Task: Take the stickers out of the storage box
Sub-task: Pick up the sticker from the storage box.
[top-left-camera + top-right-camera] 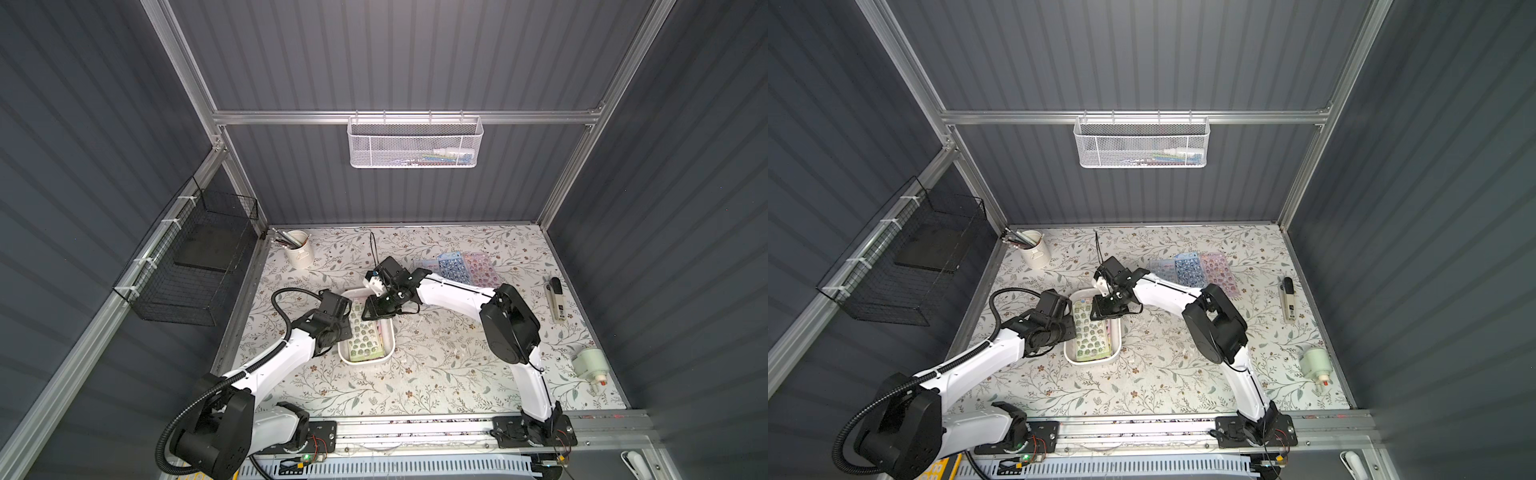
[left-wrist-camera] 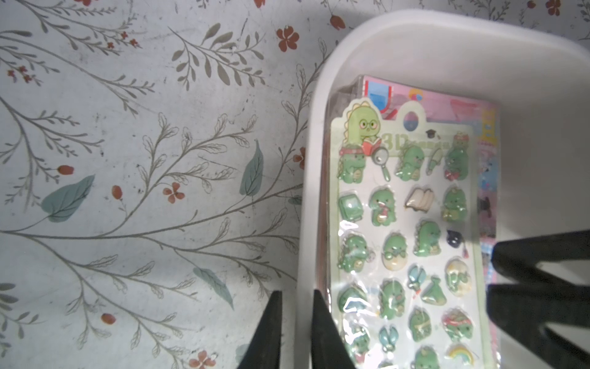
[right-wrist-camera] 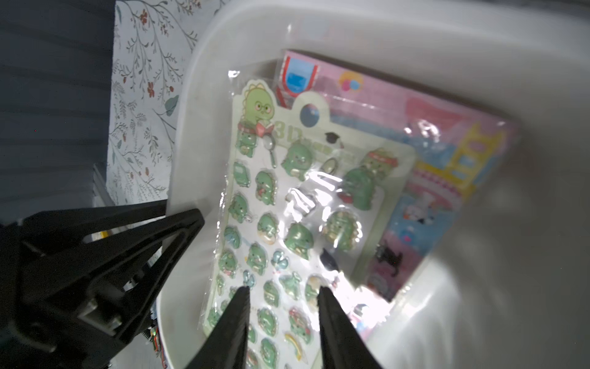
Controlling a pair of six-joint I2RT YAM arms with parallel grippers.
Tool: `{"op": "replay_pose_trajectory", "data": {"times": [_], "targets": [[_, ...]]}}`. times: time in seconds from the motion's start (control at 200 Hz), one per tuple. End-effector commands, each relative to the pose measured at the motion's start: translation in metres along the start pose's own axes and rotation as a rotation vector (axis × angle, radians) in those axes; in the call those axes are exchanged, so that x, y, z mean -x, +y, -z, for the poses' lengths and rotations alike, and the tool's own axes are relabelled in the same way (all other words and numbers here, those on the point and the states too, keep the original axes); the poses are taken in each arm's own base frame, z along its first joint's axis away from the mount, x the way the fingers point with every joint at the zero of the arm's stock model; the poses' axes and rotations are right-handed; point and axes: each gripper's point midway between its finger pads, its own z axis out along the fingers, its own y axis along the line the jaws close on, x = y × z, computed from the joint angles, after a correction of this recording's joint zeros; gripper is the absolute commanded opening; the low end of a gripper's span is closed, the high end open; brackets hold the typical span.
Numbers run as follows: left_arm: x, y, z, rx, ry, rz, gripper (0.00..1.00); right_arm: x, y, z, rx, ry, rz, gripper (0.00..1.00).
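Observation:
The green sheet lies flat on the pink one under my right fingers; I need to open wider, reach lower and pinch the green sheet's long edge (image 1: 380,331).
The white storage box (image 1: 366,360) (image 1: 1093,360) lies left of the table's middle. Its stack of stickers has a green dinosaur sheet (image 1: 365,338) (image 2: 405,223) (image 3: 287,207) on top and a pink sheet (image 3: 447,153) under it. My left gripper (image 2: 297,292) (image 1: 348,328) is shut on the box's left wall, one finger inside and one outside. My right gripper (image 3: 283,287) (image 1: 374,316) (image 1: 1102,313) hangs open over the far half of the green sheet, fingertips just above it. Blue and pink sticker sheets (image 1: 455,268) (image 1: 1219,272) lie on the table at the back right.
A white cup of pencils (image 1: 299,247) stands at the back left. A black wire basket (image 1: 195,266) hangs on the left wall and a white mesh basket (image 1: 415,141) on the back rail. A stapler-like tool (image 1: 555,297) and a pale round object (image 1: 588,363) lie at the right edge.

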Motion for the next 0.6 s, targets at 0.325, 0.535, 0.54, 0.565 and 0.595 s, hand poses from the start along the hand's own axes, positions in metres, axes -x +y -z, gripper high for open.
{"op": "replay_pose_trajectory", "data": {"times": [0.325, 0.535, 0.54, 0.565, 0.595], "targets": [[-0.004, 0.003, -0.004, 0.012, 0.014, 0.009, 0.19, 0.005, -0.032, -0.015, -0.196, 0.026, 0.027, 0.42], [-0.002, 0.002, -0.003, 0.013, 0.013, 0.003, 0.19, 0.002, -0.046, -0.024, -0.268, 0.048, 0.04, 0.44], [-0.002, 0.002, -0.003, 0.012, 0.012, 0.004, 0.19, 0.002, -0.046, -0.024, -0.268, 0.047, 0.041, 0.44], [-0.002, 0.002, -0.004, 0.013, 0.014, 0.003, 0.19, 0.002, -0.047, -0.025, -0.267, 0.051, 0.041, 0.45], [-0.002, 0.001, -0.004, 0.013, 0.013, 0.002, 0.19, 0.002, -0.046, -0.025, -0.263, 0.053, 0.042, 0.45]]}}
